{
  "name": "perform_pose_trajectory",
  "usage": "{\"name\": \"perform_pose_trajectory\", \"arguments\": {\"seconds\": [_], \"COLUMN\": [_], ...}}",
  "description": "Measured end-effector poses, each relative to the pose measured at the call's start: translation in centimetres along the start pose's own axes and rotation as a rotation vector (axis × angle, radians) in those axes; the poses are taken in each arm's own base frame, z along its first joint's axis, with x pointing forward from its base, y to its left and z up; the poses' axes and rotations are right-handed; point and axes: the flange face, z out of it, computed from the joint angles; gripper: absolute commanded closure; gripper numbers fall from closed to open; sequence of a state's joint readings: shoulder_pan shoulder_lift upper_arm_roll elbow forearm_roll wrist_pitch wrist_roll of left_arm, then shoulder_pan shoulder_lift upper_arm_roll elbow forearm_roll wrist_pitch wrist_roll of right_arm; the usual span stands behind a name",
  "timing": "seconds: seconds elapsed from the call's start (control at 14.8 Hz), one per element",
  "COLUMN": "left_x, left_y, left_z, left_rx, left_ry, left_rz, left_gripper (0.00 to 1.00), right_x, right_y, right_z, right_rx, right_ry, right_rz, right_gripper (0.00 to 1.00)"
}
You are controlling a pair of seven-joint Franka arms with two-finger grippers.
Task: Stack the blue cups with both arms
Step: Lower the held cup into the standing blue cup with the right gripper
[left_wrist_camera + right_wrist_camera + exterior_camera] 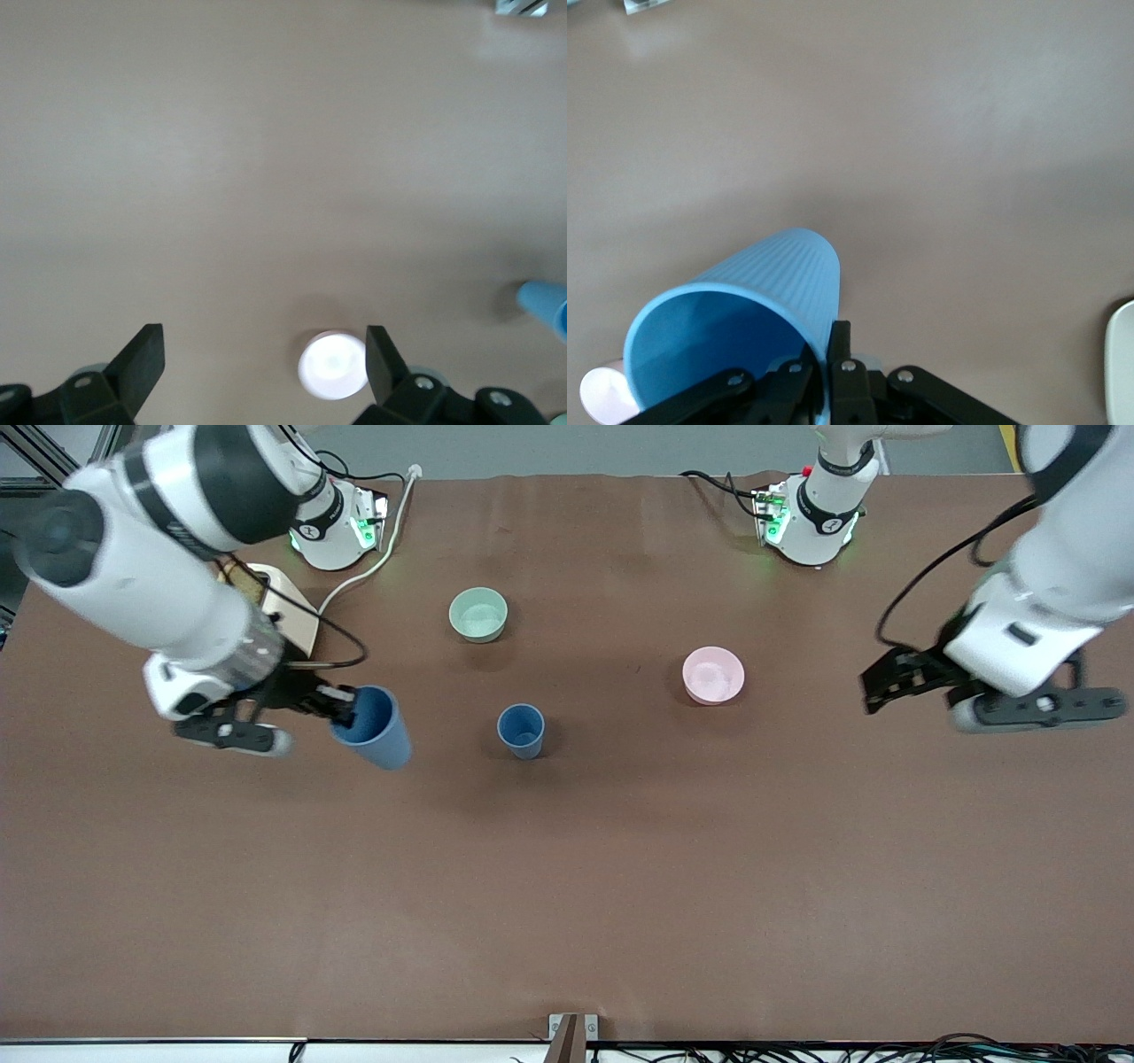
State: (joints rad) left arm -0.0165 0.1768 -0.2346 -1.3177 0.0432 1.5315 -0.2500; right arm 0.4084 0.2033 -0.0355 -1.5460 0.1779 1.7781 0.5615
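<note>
Next, my right gripper releases its blue cup, now held tilted above the table, inside the other blue cup [521, 728], the one that stands near the middle of the table.
My right gripper [341, 707] is shut on the rim of one blue cup [376, 729] and holds it tilted above the table, toward the right arm's end. In the right wrist view one finger [840, 341] is outside the ribbed cup wall [762, 283] and the other is inside. The second blue cup [521, 731] stands upright at the table's middle, apart from the held one. My left gripper [889, 679] is open and empty over the left arm's end of the table, beside the pink bowl [713, 675]. In the left wrist view the open gripper [264, 350] frames bare table and the pink bowl [332, 365].
A pale green bowl [478, 614] sits farther from the front camera than the standing cup. A cream toaster [288, 615] with a cable and a slice of bread in it stands by the right arm's base. A metal bracket [571, 1036] sits at the table's near edge.
</note>
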Motion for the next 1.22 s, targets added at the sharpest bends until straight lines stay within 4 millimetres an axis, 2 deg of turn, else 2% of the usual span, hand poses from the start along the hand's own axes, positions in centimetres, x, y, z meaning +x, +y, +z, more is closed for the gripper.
{"name": "perform_pose_trajectory", "arguments": {"seconds": [0.14, 0.34, 0.54, 0.68, 1.02, 1.08, 1.22], "left_x": [-0.9, -3.0, -4.4, -4.9, -5.0, -5.0, -5.0], "left_y": [-1.9, -3.1, -4.7, -5.0, -4.9, -4.9, -4.9], "left_z": [-1.0, -1.2, -1.6, -2.1, -1.9, -1.9, -1.9], "left_rx": [0.01, 0.033, 0.045, 0.046, 0.047, 0.047, 0.047], "left_ry": [0.002, -0.012, -0.014, -0.008, -0.012, -0.012, -0.012], "left_rz": [0.041, 0.078, 0.082, 0.081, 0.083, 0.083, 0.083], "left_gripper": [0.0, 0.0, 0.0, 0.0, 0.0, 0.0, 0.0], "right_x": [-1.4, -2.4, -3.1, -4.0, -9.6, -10.2, -10.2], "right_y": [-3.3, -6.0, -7.1, -7.6, -11.3, -11.5, -11.3], "right_z": [3.0, 7.2, 10.6, 12.2, 17.4, 17.9, 18.0], "right_rx": [-0.016, -0.044, -0.052, -0.056, -0.05, -0.056, -0.063], "right_ry": [-0.02, -0.049, -0.051, -0.053, -0.033, -0.039, -0.043], "right_rz": [0.0, -0.005, -0.014, -0.028, -0.075, -0.078, -0.075], "right_gripper": [0.98, 0.98, 0.99, 1.0, 0.99, 0.99, 0.99]}}
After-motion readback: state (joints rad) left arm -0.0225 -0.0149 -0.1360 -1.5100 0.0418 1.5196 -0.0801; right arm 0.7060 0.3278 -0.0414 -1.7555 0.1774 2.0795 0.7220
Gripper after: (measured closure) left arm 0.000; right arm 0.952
